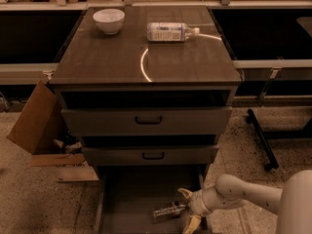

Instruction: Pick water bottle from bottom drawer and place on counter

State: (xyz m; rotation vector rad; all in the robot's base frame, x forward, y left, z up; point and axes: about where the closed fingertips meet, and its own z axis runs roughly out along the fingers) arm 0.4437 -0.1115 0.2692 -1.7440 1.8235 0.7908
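Note:
My gripper is going to close on the near end (182, 207) of the small clear water bottle in the open bottom drawer, which is the end beside my arm.
The small clear water bottle (166, 212) lies on its side on the floor of the open bottom drawer (131, 194), near its right side. My gripper (187, 210) reaches in from the lower right, just right of the bottle. Its two pale fingers (185, 194) stand apart, one above and one below the bottle's right end. The bottle rests on the drawer floor. The dark brown counter (122, 57) tops the cabinet above.
A white bowl (108, 20) and a bigger clear bottle with a white label (171, 31) sit at the back of the counter. Two closed drawers with black handles (148, 120) are above the open one. A cardboard box (41, 128) stands left.

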